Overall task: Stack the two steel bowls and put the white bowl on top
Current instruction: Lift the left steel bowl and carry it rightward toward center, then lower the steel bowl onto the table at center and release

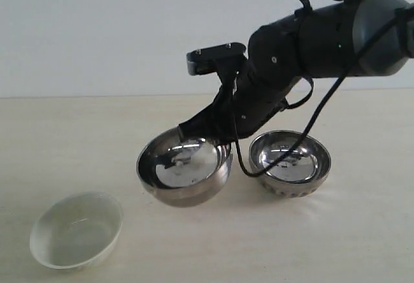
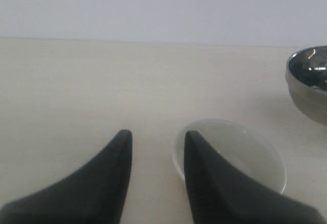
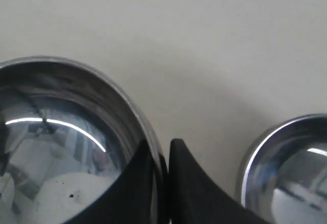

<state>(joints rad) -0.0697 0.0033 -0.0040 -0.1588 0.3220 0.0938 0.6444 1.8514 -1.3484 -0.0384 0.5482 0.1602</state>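
Observation:
Next, my right gripper puts the smooth steel bowl down on the bare table (image 1: 190, 222) close beside the white bowl.
My right gripper (image 1: 217, 136) (image 3: 160, 144) is shut on the rim of a smooth steel bowl (image 1: 184, 170) (image 3: 66, 142). That bowl hangs tilted just above the table, its mouth facing the exterior camera. The second steel bowl (image 1: 291, 163) (image 3: 291, 173), ribbed low on its outside, rests on the table to the right of the held one. The white bowl (image 1: 77, 228) (image 2: 245, 152) sits at the front left. My left gripper (image 2: 156, 137) is open, and one finger lies over the white bowl's near rim in the left wrist view. The held steel bowl (image 2: 309, 83) also shows there.
The pale wooden table (image 1: 77, 141) runs back to a plain white wall (image 1: 97, 31). The right arm's black cable (image 1: 317, 125) droops over the ribbed bowl.

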